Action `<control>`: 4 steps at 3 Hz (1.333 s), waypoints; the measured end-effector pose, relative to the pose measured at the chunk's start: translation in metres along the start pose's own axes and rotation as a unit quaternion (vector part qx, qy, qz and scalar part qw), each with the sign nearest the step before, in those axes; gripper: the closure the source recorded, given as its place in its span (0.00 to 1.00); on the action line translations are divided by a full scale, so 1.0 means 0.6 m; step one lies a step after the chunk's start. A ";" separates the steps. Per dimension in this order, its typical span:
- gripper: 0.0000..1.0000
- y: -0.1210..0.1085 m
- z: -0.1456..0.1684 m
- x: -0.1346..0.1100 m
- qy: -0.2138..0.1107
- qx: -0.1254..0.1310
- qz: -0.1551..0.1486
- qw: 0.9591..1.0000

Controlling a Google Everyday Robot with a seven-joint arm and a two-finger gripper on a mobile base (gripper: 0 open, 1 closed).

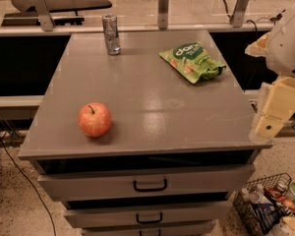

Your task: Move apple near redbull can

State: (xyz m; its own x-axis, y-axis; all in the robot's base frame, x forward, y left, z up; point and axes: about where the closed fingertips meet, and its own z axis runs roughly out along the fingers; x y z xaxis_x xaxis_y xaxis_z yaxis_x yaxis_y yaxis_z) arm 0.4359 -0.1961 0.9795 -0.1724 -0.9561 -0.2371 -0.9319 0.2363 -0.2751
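Note:
I need to move my gripper to the apple's middle point(94, 120) next and close it there, because the apple must move near the redbull can.
The apple point(94, 119) is round and red-orange with a short dark stem. It sits on the grey cabinet top point(147, 92) near the front left. The redbull can point(111, 34) is a slim silver can standing upright at the back left, well behind the apple. My gripper point(274, 111), white and cream, hangs off the right edge of the cabinet top, far from both the apple and the can. It holds nothing that I can see.
A green snack bag point(191, 61) lies at the back right of the top. Drawers with dark handles point(150, 185) are below the front edge. A wire basket of items point(270, 208) stands on the floor at the lower right. A rail with posts point(163, 9) runs behind.

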 end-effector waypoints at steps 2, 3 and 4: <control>0.00 0.000 0.023 -0.014 -0.017 -0.008 -0.002 1.000; 0.00 0.005 0.098 -0.065 -0.067 -0.037 -0.004 0.997; 0.00 0.009 0.170 -0.133 -0.130 -0.061 -0.007 0.990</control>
State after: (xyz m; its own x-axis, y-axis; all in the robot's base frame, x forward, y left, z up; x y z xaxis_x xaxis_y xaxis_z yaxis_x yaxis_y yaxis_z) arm 0.4774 -0.1010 0.9019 -0.0858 -0.8784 -0.4701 -0.9680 0.1852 -0.1694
